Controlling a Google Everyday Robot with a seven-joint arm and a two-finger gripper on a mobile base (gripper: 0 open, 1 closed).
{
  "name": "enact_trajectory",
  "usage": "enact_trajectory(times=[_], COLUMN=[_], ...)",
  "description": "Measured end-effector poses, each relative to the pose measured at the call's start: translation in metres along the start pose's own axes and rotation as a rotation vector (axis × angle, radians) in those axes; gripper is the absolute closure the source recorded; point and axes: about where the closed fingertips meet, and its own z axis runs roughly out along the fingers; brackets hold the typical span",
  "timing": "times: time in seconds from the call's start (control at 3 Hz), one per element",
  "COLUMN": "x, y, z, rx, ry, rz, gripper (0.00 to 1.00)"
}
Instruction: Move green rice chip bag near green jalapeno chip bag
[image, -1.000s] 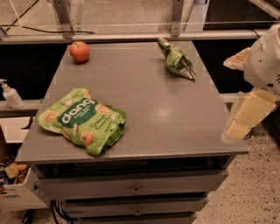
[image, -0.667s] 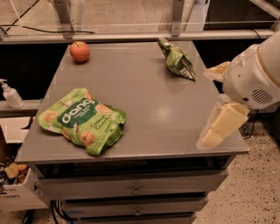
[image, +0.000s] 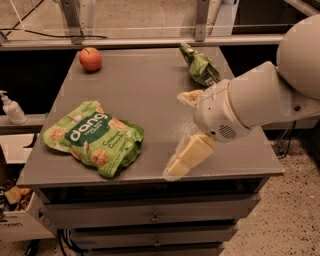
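The gripper closes next on the green rice chip bag's front end (image: 122, 148), the end nearest it.
The green rice chip bag (image: 94, 137), large and light green with white "dang" lettering, lies flat on the front left of the grey table (image: 150, 95). The green jalapeno chip bag (image: 201, 66), small, narrow and darker green, lies at the table's back right. My gripper (image: 185, 127) hangs over the front right part of the table, to the right of the rice bag and apart from it. It is open and empty, with one cream finger (image: 189, 96) toward the back and the other finger (image: 186, 156) toward the front edge.
A red apple (image: 90, 58) sits at the table's back left corner. A white pump bottle (image: 11, 108) stands on a ledge to the left. Drawers (image: 150, 215) sit under the tabletop. A metal rail (image: 140, 42) runs behind the table.
My arm has swung in from the right edge of the table toward its middle, closer to the rice chip bag. The bags and apple have not moved.
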Motion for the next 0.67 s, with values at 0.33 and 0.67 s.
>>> enact_trajectory(times=[0.33,0.67], x=[0.0001,-0.0005], y=[0.0001,0.0020], z=[-0.0003,0.0011], rx=[0.000,0.015], ry=[0.001,-0.007], rz=[0.000,0.008], gripper=[0.00,0.00])
